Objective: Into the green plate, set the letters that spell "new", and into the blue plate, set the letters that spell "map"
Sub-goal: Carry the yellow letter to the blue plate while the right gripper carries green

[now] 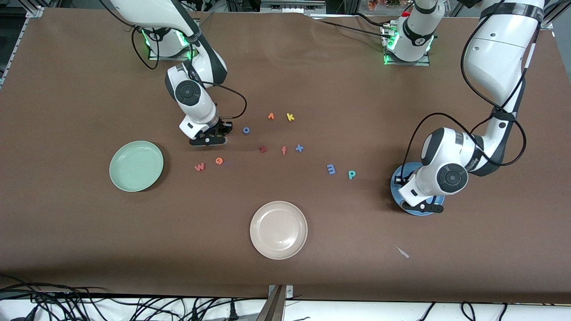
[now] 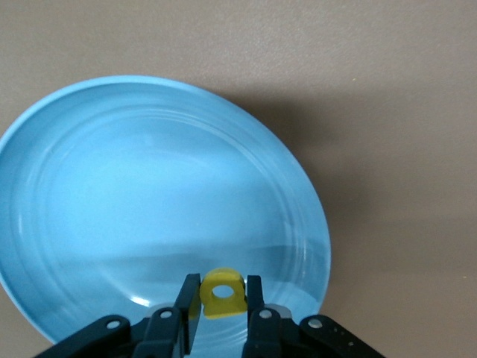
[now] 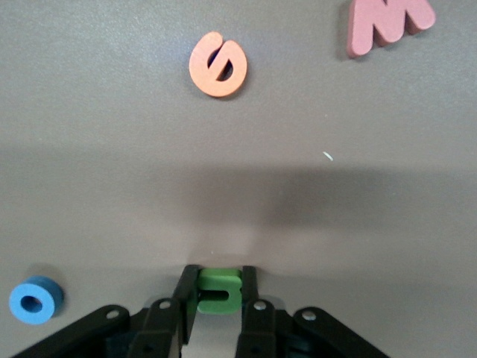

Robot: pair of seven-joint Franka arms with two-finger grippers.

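Note:
The robot's right gripper will release the green n near the middle of the green plate [image 1: 132, 166].
My left gripper [image 2: 223, 294] hangs over the blue plate [image 2: 112, 186], shut on the yellow a [image 2: 223, 294]. The blue plate [image 1: 396, 189] lies at the left arm's end, mostly under that hand. My right gripper [image 3: 219, 291] is down at the table, shut on the green n [image 3: 219, 289]. In the front view that gripper [image 1: 213, 139] stands beside the orange e [image 1: 219, 161] and the pink w [image 1: 200, 166]. Both also show in the right wrist view, the e [image 3: 218, 64] and the w [image 3: 387, 24]. The green plate [image 1: 136, 166] lies toward the right arm's end. The blue m [image 1: 331, 169] and teal p [image 1: 352, 174] lie mid-table.
A beige plate [image 1: 279, 229] sits nearest the front camera. Other letters lie mid-table: a blue o [image 1: 246, 130], a dark red z [image 1: 262, 149], a salmon f [image 1: 283, 150], a blue x [image 1: 299, 148], a yellow k [image 1: 290, 117] and an orange letter [image 1: 271, 116].

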